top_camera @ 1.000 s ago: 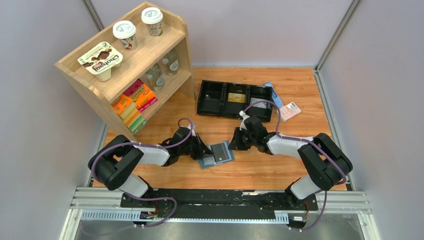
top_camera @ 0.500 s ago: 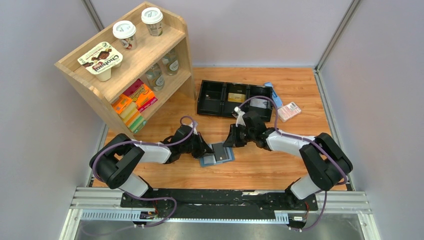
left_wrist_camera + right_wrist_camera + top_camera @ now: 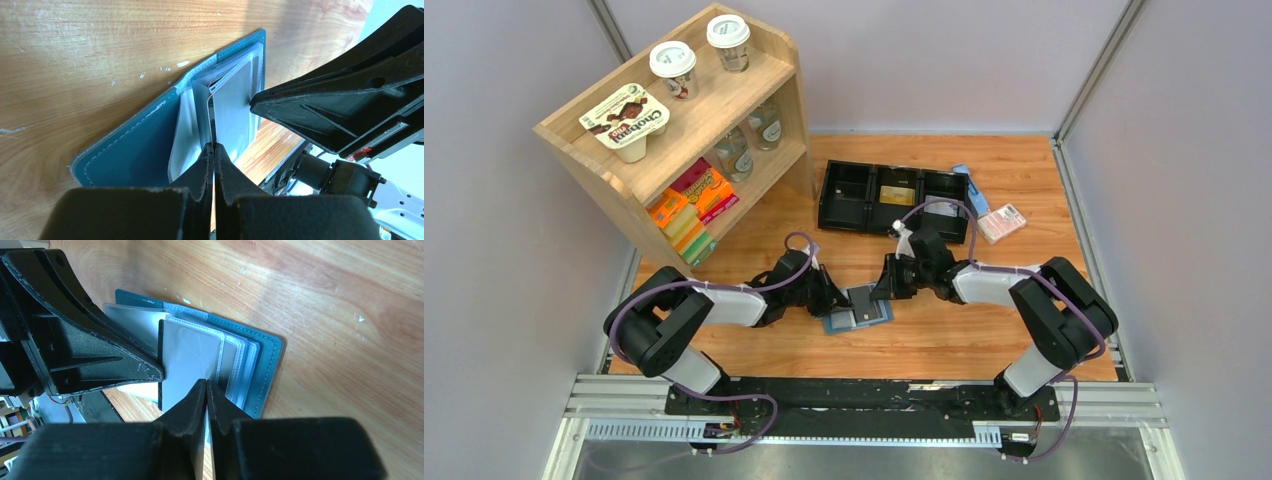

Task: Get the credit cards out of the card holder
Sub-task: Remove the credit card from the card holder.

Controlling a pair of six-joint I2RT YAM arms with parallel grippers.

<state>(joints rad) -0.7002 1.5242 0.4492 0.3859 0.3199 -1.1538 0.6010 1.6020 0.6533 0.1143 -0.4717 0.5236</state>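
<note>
Just the credit card's dark edge pokes from the card holder's top sleeve, so next my left gripper reopens and pinches that edge (image 3: pixel 212 117) while my right gripper pins the sleeve.
The teal card holder (image 3: pixel 857 310) lies open on the wood between my two grippers. It also shows in the left wrist view (image 3: pixel 131 145) and the right wrist view (image 3: pixel 267 365), with clear sleeves fanned out. A dark-edged credit card (image 3: pixel 186 360) sits in the top sleeve; it looks like a dark rectangle from above (image 3: pixel 862 298). My left gripper (image 3: pixel 214 146) is shut, pinching the edge of the card in the top sleeve from the left (image 3: pixel 836 300). My right gripper (image 3: pixel 206 382) is shut, its tips against the near edge of the top sleeve (image 3: pixel 882 291).
A long black three-compartment tray (image 3: pixel 845 205) stands behind, with a gold card (image 3: pixel 896 193) in it. A pink-white packet (image 3: pixel 1003 222) lies at its right. A wooden shelf (image 3: pixel 724 95) with cups and boxes stands at the back left.
My right gripper has moved a little left, from the holder's right edge to slightly further over it. My left gripper has stayed at the holder.
</note>
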